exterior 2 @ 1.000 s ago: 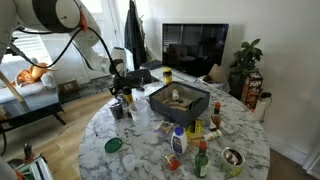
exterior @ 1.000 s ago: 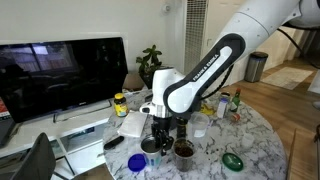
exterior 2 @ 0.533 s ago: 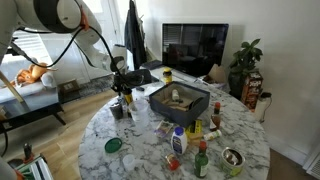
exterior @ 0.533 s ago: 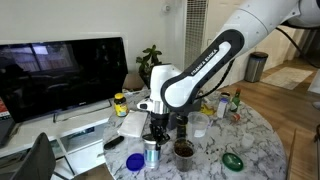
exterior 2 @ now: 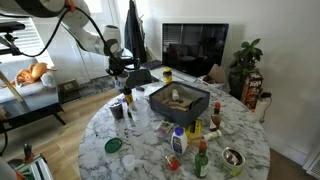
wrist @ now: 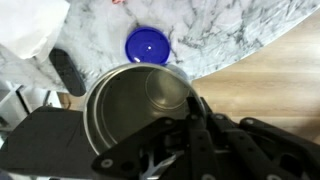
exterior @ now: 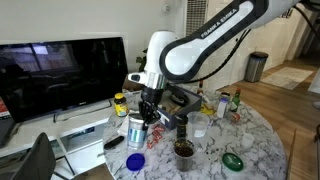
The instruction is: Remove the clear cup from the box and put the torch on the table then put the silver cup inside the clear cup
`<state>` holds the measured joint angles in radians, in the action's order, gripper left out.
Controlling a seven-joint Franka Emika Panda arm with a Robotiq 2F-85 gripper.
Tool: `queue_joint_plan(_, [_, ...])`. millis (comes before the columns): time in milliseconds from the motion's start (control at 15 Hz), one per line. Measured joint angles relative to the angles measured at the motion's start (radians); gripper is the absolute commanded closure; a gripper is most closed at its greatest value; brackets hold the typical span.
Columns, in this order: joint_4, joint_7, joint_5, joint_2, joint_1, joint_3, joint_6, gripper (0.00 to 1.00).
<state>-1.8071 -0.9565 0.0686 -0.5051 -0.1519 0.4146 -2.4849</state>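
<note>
Next, my gripper sets the silver cup down and releases it inside the clear cup (exterior: 198,125), which is on the marble beside the dark box.
My gripper (exterior: 143,117) is shut on the rim of the silver cup (exterior: 137,131) and holds it in the air above the marble table (exterior: 255,145). The wrist view looks down into the silver cup (wrist: 135,110), with the fingers (wrist: 192,108) pinching its right-hand wall. A slim black remote control (exterior: 113,143) lies near the table edge, and the wrist view shows it as the remote control (wrist: 68,72) to the cup's left. The clear cup (exterior 2: 139,112) stands on the table beside the dark box (exterior 2: 180,100).
A blue lid (exterior: 135,160) lies on the marble under the raised cup. A dark brown cup (exterior: 184,149) stands close by, and a green lid (exterior: 232,160) lies further along. Several small bottles (exterior 2: 178,140) crowd the table. A TV (exterior: 60,75) stands behind.
The gripper closed on the silver cup's rim and lifted it up and to the left, off the spot by the blue lid. The arm has risen with it.
</note>
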Motion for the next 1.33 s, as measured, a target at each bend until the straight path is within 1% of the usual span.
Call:
queue_joint_plan(133, [-0.028, 0.005, 0.037, 0.097, 0.024, 0.001, -0.016, 0.99])
queue_joint_plan(267, [-0.076, 0.008, 0.093, 0.199, 0.058, -0.004, -0.066, 0.99])
queue_joint_plan(400, [-0.143, 0.017, 0.139, 0.307, 0.083, -0.026, -0.109, 0.99])
queue_joint_plan(667, [-0.331, 0.113, 0.128, 0.518, 0.09, -0.135, -0.121, 0.99])
queue_joint_plan(867, [-0.49, 0.193, 0.058, 0.647, 0.091, -0.222, -0.115, 0.99])
queue_joint_plan(1067, [-0.607, 0.244, 0.016, 0.72, 0.09, -0.281, -0.07, 0.99])
queue_joint_plan(1333, [-0.693, 0.25, 0.019, 0.713, 0.073, -0.33, -0.036, 0.99])
